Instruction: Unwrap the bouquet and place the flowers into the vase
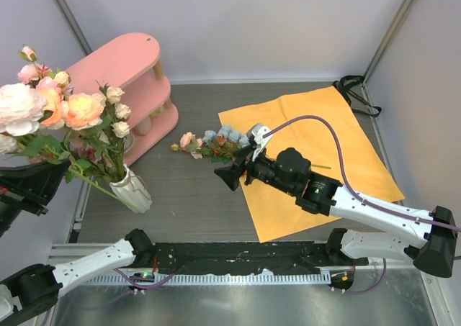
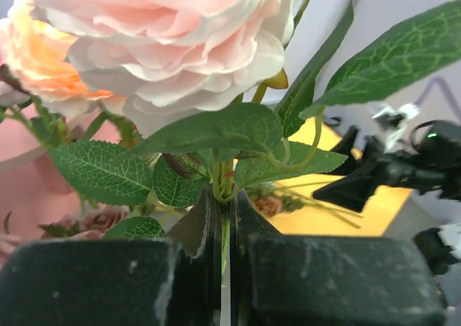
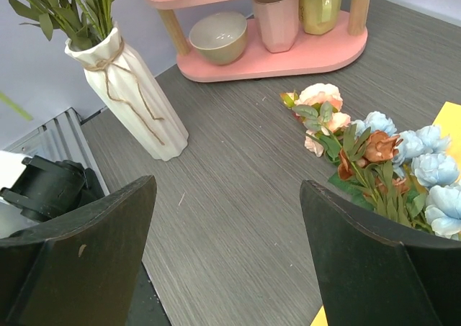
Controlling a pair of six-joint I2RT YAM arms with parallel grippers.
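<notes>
The robot's left gripper should release the large pink flower among the green stems in the cream ribbed vase's opening (image 1: 123,177).
The cream ribbed vase (image 1: 135,191) stands at the table's front left, also in the right wrist view (image 3: 133,99), with green stems and leaves in its mouth. A bunch of big pink, cream and peach flowers (image 1: 50,106) rises up and left from it. My left gripper (image 1: 50,175) is shut on the green stem of a separate flower, not yet in the vase, under its large pink bloom (image 2: 173,45). More flowers (image 1: 209,145), pale blue, pink and rust (image 3: 374,160), lie on the table at the edge of the flat orange sheet (image 1: 317,160). My right gripper (image 1: 232,176) hovers open just in front of them (image 3: 227,225), holding nothing.
A pink three-tier shelf (image 1: 126,88) stands at the back left, holding a bowl (image 3: 218,37) and cups (image 3: 277,20). A black ribbon (image 1: 358,92) lies off the sheet's far right corner. Grey walls close in the sides and back.
</notes>
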